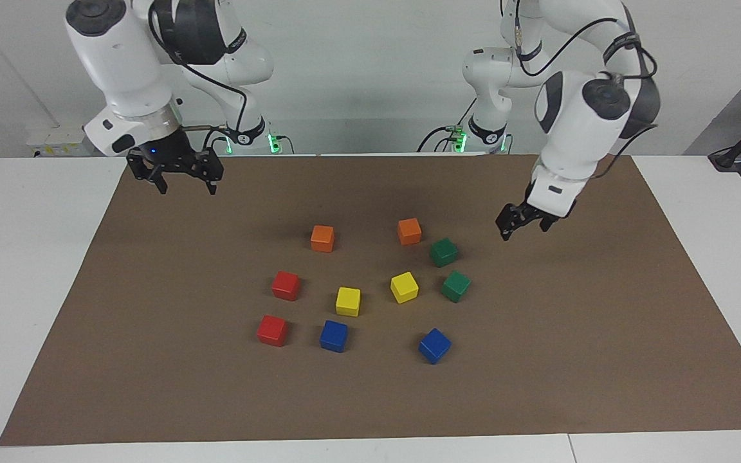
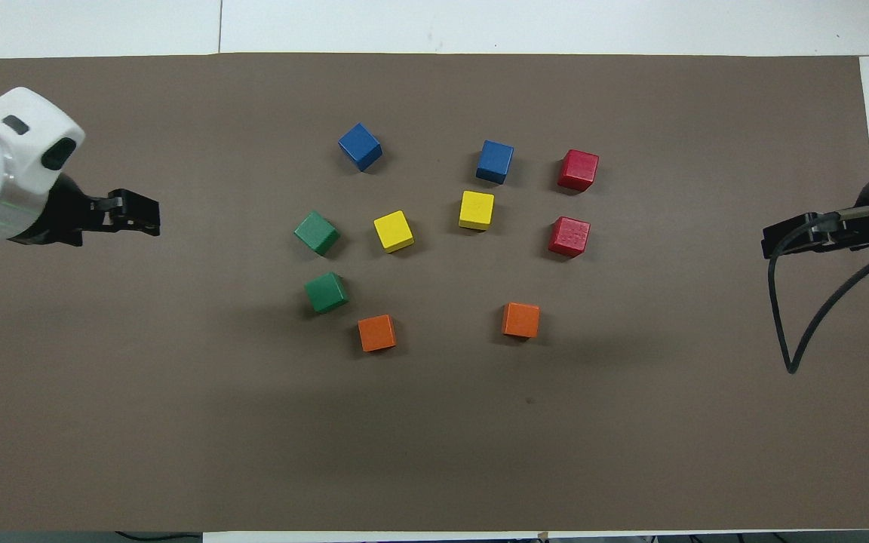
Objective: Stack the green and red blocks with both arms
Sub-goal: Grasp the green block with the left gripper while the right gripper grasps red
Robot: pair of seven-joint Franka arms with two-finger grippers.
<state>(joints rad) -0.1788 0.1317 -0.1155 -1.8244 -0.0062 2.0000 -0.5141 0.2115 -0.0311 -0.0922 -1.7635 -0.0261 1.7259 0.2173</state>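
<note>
The robot's right gripper will close on the red block nearer the orange cubes [image 2: 569, 236] and leave the red block beside the blue cube where it is.
Two green blocks [image 1: 443, 252] [image 1: 456, 286] sit on the brown mat toward the left arm's end of the cluster; they also show in the overhead view [image 2: 326, 292] [image 2: 317, 232]. Two red blocks [image 1: 285, 285] [image 1: 273, 330] sit toward the right arm's end, also in the overhead view [image 2: 569, 237] [image 2: 578, 170]. My left gripper [image 1: 525, 230] [image 2: 149, 217] hangs open and empty over the mat, beside the green blocks and apart from them. My right gripper [image 1: 186, 188] [image 2: 770, 241] hangs open and empty over the mat's right side.
Two orange cubes [image 1: 322, 238] [image 1: 409, 231] lie nearest the robots. Two yellow cubes [image 1: 348, 301] [image 1: 404, 287] lie between the reds and greens. Two blue cubes [image 1: 334, 335] [image 1: 434, 345] lie farthest. The brown mat [image 1: 152, 360] covers the white table.
</note>
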